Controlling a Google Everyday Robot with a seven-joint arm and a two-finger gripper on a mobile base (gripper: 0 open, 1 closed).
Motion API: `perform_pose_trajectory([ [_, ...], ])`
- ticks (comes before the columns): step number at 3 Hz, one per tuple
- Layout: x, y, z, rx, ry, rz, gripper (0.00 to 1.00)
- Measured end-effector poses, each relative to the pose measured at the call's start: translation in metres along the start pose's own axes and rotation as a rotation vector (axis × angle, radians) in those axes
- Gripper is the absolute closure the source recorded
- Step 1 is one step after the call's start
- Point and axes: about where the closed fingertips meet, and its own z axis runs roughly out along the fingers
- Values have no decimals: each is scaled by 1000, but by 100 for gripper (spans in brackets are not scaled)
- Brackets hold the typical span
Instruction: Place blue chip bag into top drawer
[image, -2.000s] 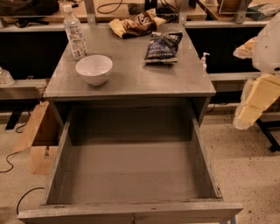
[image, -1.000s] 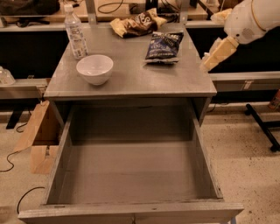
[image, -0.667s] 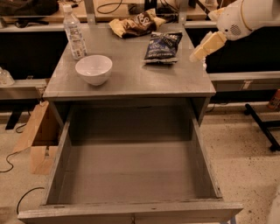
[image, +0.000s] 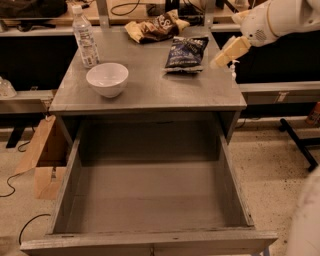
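The middle of the blue chip bag (image: 187, 57) is the next place my gripper should go to and close on.
The blue chip bag (image: 186, 53) lies flat on the grey table top (image: 150, 92), toward its far right. The top drawer (image: 150, 195) is pulled fully open below the table front and is empty. My gripper (image: 227, 52) hangs over the table's right edge, just right of the blue chip bag and a little above the surface, at the end of the white arm (image: 285, 17) that comes in from the upper right. It holds nothing.
A white bowl (image: 107, 78) and a clear water bottle (image: 85, 37) stand on the table's left side. A brown and yellow snack bag (image: 155, 26) lies at the back. A cardboard box (image: 42, 160) sits on the floor left of the drawer.
My arm has swung in from the right and moved left toward the table. The gripper now sits next to the blue chip bag. The bag, bowl and drawer have not moved.
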Motion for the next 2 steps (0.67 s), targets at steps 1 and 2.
perform_pose_trajectory([
  [1, -13, -20, 69, -22, -115, 22, 0],
  [2, -21, -31, 114, -26, -177, 47, 0],
])
